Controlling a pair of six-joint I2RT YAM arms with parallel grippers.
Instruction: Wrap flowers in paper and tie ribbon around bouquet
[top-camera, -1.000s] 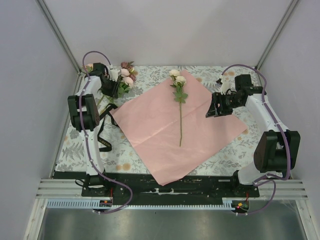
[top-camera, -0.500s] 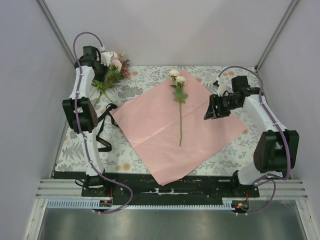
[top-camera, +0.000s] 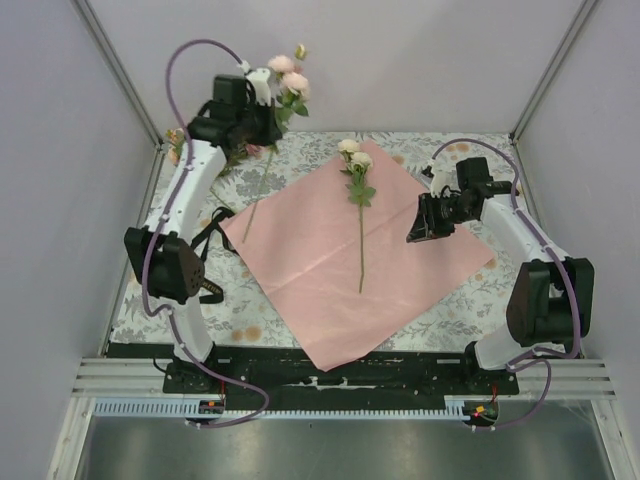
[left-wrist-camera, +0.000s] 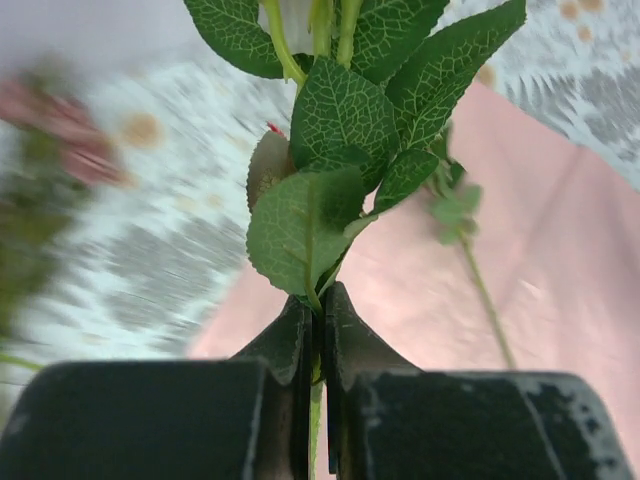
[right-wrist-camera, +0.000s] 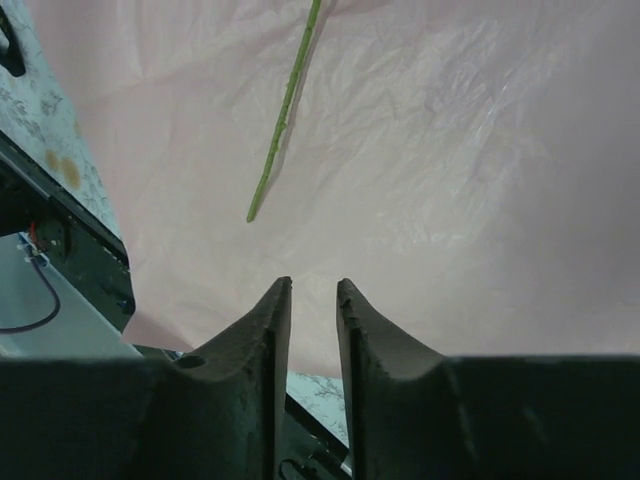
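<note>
Next, my left gripper sets the pink-bloomed flower down and lets it go on the pink paper (top-camera: 351, 212) (left-wrist-camera: 447, 275), alongside the cream flower.
My left gripper (top-camera: 270, 118) is raised over the table's far left and shut on the green stem of a pink-bloomed flower (top-camera: 285, 75). The stem hangs down towards the paper's left corner. In the left wrist view the fingers (left-wrist-camera: 318, 305) pinch that stem below its leaves (left-wrist-camera: 335, 130). The paper (top-camera: 350, 260) lies flat, pink face up, with one cream flower (top-camera: 360, 200) on it. More flowers (top-camera: 178, 140) lie at the far left corner. The black ribbon (top-camera: 207, 275) lies left of the paper. My right gripper (top-camera: 413, 232) hovers open over the paper's right part (right-wrist-camera: 450, 150), holding nothing.
The floral tablecloth (top-camera: 450, 300) covers the table around the paper. White walls close in the back and both sides. The black mounting rail (top-camera: 340, 365) runs along the near edge. The lying flower's stem end (right-wrist-camera: 285, 120) shows ahead of the right fingers.
My left arm has lifted one flower out of the bunch at the far left and swung it up and rightward. The right gripper's jaws have narrowed while it stayed over the paper.
</note>
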